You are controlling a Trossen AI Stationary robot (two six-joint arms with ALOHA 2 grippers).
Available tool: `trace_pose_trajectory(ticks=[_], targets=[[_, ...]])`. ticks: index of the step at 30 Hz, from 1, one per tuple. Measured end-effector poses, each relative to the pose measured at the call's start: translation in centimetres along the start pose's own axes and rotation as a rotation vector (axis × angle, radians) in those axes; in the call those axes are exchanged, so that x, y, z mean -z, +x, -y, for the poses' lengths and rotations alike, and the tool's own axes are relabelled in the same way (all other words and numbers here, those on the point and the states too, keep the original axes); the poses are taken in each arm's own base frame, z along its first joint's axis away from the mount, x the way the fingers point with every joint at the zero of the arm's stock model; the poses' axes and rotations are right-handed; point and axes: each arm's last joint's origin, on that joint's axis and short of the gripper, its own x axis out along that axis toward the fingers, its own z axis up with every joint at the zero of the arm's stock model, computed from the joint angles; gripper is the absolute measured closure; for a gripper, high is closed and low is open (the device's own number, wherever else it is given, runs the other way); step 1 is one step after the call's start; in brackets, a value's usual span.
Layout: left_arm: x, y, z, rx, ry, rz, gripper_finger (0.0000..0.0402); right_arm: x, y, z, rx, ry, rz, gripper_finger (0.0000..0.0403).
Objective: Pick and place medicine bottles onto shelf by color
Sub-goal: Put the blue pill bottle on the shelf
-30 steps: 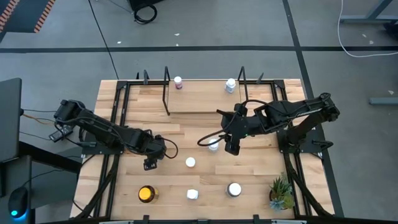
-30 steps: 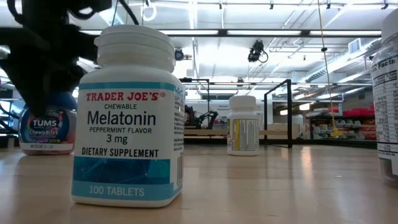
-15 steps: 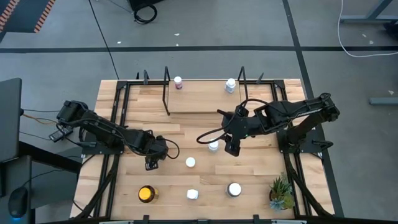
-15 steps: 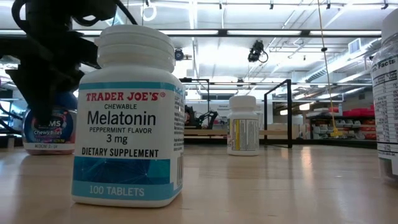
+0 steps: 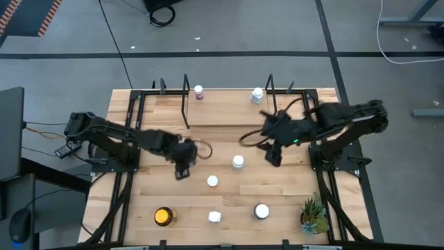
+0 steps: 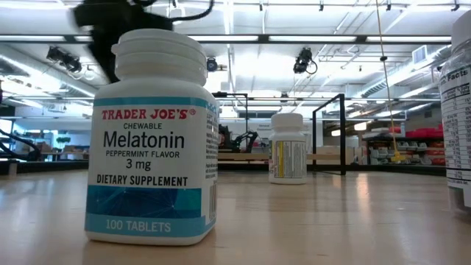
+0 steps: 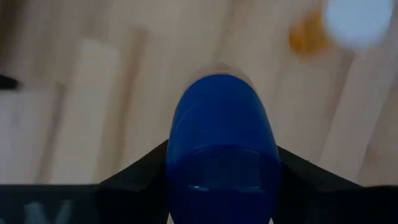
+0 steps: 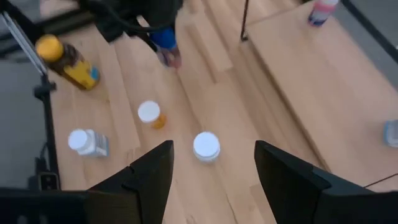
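Note:
Next, my left gripper releases the blue-lidded medicine bottle on the shelf (image 5: 202,111) in front of the pink bottle.
My left gripper (image 5: 182,165) is shut on a blue-lidded medicine bottle (image 7: 221,134), left of the table's middle and above the tabletop; the right wrist view shows that bottle (image 8: 168,50) hanging under it. My right gripper (image 8: 214,186) stands open and holds nothing, high above a white-capped bottle (image 5: 238,162). The shelf (image 5: 225,111) at the far edge carries a pink bottle (image 5: 199,92) and a white-capped one (image 5: 257,95). A small orange bottle (image 5: 212,181), a white one (image 5: 214,217), a wider white-lidded one (image 5: 261,211) and an amber one (image 5: 163,217) stand on the table. My left gripper pinches the blue lid by its two sides (image 7: 183,143) between its two fingers (image 7: 134,180). The fingers come from above, pointing steeply down. The bottle hangs upright below them, lifted clear of the table.
A small green plant (image 5: 313,214) stands at the near right corner. Black metal uprights (image 5: 186,104) frame the shelf. In the low view a Melatonin bottle (image 6: 151,140) stands close by, with another white bottle (image 6: 288,147) farther back.
My left gripper has risen and gone toward the table's far right with the blue-lidded bottle, which stood on the table and is now lifted clear. My right gripper has drawn up and toward the right edge, away from the white-capped bottle in the middle.

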Motion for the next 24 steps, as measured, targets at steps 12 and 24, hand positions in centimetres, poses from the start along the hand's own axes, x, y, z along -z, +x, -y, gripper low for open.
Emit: trace_pose_trajectory(ticks=[12, 24], targets=[[-7.1, -2.7, -5.4, -0.067, -0.055, 0.068, 0.0202, 2.7, -5.8, 4.5, 0.082, -0.046, -0.027, 0.0172], [-12.8, -0.3, -9.7, -0.126, -0.097, -0.018, 0.0203, 3.0, -6.8, 5.2, 0.092, -0.168, -0.003, 0.0172]])
